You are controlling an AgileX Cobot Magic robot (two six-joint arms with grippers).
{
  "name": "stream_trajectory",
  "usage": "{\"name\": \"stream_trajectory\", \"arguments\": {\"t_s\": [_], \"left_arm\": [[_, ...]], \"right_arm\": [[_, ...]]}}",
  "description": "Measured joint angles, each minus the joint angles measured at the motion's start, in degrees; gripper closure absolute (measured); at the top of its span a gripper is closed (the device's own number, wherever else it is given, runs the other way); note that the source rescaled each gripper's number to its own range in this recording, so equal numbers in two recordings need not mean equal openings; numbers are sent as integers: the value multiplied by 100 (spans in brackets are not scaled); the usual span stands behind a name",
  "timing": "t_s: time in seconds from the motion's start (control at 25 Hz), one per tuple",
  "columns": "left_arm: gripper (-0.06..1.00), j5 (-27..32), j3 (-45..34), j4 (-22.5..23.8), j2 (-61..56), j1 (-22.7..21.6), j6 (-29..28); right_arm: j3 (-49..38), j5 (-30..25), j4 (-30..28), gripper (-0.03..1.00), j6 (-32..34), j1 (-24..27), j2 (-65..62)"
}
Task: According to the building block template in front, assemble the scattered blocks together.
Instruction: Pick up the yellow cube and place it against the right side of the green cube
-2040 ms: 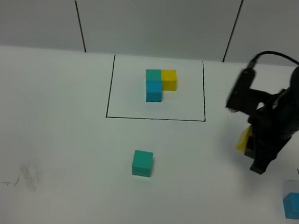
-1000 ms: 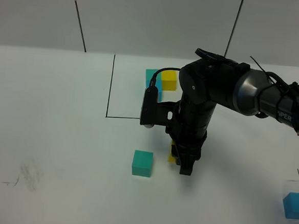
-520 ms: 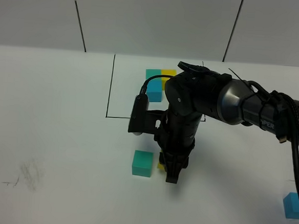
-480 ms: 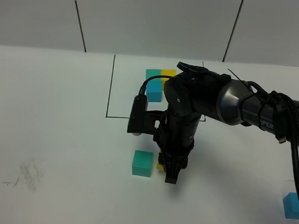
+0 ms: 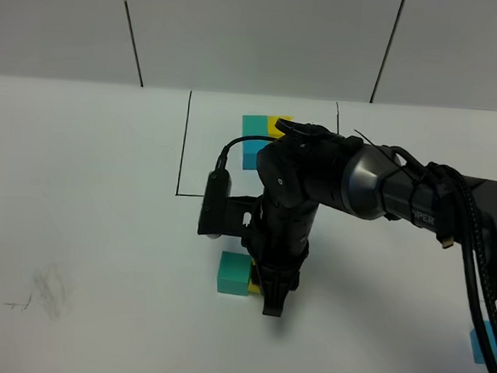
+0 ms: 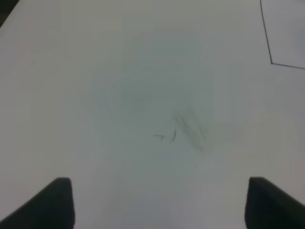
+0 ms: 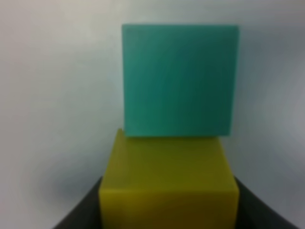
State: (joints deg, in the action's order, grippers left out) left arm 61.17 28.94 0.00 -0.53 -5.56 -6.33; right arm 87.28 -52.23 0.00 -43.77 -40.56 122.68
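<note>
The yellow cube will go down from my right gripper onto the table flush (image 5: 264, 275) (image 7: 175, 193) against the loose teal cube.
The building block template (image 5: 255, 141), an L of teal, yellow and sky-blue cubes, sits inside the black outline (image 5: 180, 160) at the back. My right gripper (image 5: 270, 301) reaches across the middle, shut on the yellow cube (image 7: 169, 181), of which only a sliver (image 5: 256, 283) shows in the high view. The yellow cube meets the right side of the loose teal cube (image 5: 234, 273) (image 7: 178, 78). The loose sky-blue cube (image 5: 483, 346) lies at the far right edge, partly behind cables. My left gripper (image 6: 162, 205) hangs open over bare table.
The right arm's dark body (image 5: 317, 187) covers part of the outline and the template's yellow cube. A faint pencil smudge (image 6: 187, 131) (image 5: 47, 292) marks the table at the front left. A corner of the black outline (image 6: 271, 62) shows in the left wrist view.
The right arm has swung left from the right side, carrying the yellow cube, and has brought it down against the loose teal cube. The left gripper has not changed.
</note>
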Motion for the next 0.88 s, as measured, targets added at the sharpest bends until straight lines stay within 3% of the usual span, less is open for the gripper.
{"name": "stream_trajectory", "arguments": {"t_s": [0.28, 0.88], "left_arm": [[35, 0, 0, 0, 0, 0, 0], [35, 0, 0, 0, 0, 0, 0]], "right_arm": [[0, 309, -79, 95, -81, 33, 178], [10, 216, -86, 95, -376, 93, 341]]}}
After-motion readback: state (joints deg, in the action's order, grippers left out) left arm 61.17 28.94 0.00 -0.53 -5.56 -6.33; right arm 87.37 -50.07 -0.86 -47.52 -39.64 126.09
